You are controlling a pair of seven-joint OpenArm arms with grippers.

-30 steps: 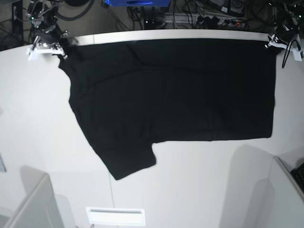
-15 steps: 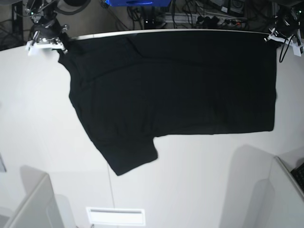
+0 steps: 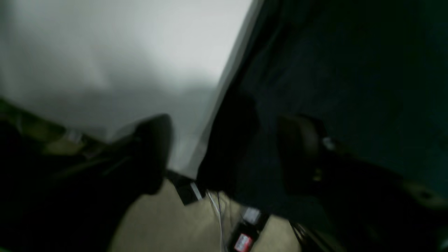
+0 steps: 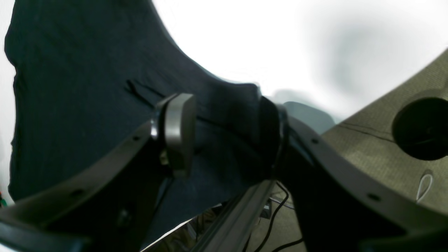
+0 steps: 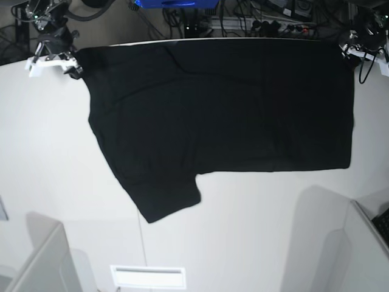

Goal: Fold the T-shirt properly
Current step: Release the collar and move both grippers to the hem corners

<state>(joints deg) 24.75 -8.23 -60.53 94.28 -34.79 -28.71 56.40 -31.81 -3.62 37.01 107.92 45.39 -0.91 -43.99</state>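
Note:
The robot's left gripper should next move to the far corner (image 5: 347, 165) of the black T-shirt, at the end of the T-shirt away from its sleeve, and close there.
The black T-shirt (image 5: 225, 109) lies flat on the white table (image 5: 48, 158), plain black side up, its upper edge along the table's far edge and one sleeve pointing to the front left. My right gripper (image 5: 76, 64) is at the shirt's far left corner. In the right wrist view the gripper (image 4: 224, 136) is open, with the shirt's corner (image 4: 87, 87) lying between the wide jaws. My left gripper (image 5: 347, 52) is at the far right corner. In the blurred left wrist view the gripper (image 3: 227, 154) is open astride the shirt's edge (image 3: 350, 70).
Cables and a blue box (image 5: 173, 3) lie beyond the table's far edge. Grey panels stand at the front left (image 5: 42, 261) and front right (image 5: 364, 243). A white label (image 5: 148, 277) sits at the front edge.
The shirt has slid toward the far edge; its upper edge now reaches the table's rim. Both grippers have moved back with the two far corners.

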